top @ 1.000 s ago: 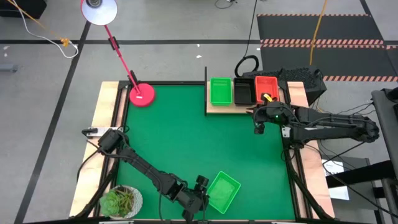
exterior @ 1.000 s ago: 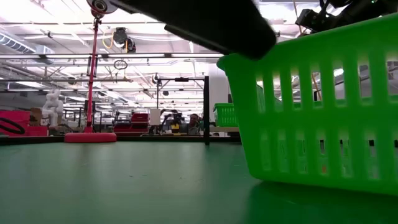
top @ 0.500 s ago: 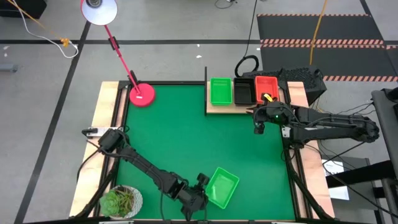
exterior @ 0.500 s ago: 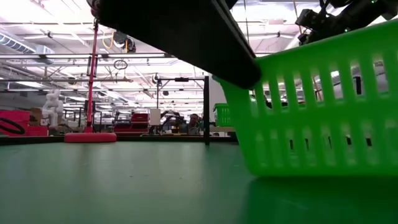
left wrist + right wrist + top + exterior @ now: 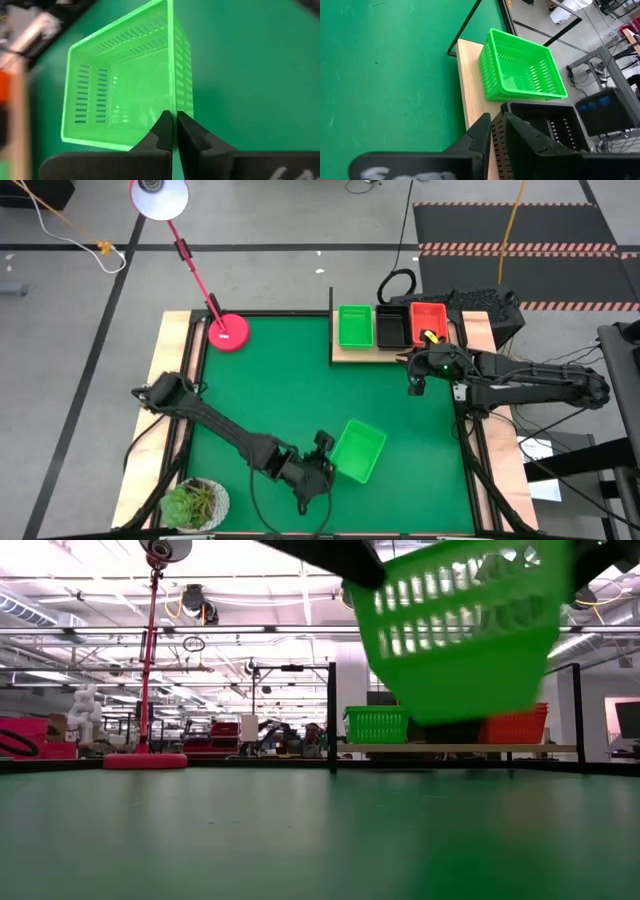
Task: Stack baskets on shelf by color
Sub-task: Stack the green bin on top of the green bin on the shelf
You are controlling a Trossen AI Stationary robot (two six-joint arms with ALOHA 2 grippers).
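Observation:
The robot's left gripper needs to release its green basket inside the other green basket [image 5: 355, 327], next to the black basket on the shelf.
My left gripper [image 5: 326, 461] is shut on a green basket [image 5: 360, 450] over the near middle of the green mat. In the low view this basket [image 5: 458, 628] hangs high above the mat. At the far right lies the shelf [image 5: 345, 358], a light wooden board. On it rest a green basket [image 5: 354, 326], a black basket [image 5: 390, 327] and an orange-red basket [image 5: 428, 323] side by side. My right gripper [image 5: 417, 386] hovers just in front of the shelf. Its fingers [image 5: 496, 125] stand a little apart with nothing between them. My left gripper pinches one side wall of the green basket at its rim [image 5: 173, 107], close to a corner. One finger [image 5: 162, 131] is inside the basket and the other outside. The fingers come from the table's left, slanting down. The basket is lifted clear of the mat and tilted.
A red lamp base [image 5: 229, 333] with its slanting pole stands at the far left of the mat. A potted plant [image 5: 195, 503] sits at the near left corner. A thin black post [image 5: 331, 300] rises at the shelf's left end. Open mat lies between the held basket and the shelf.
My left gripper has risen and gone toward the table's far edge with the green basket. The basket stood on the mat a second ago. Now it hangs clear of it, tilted.

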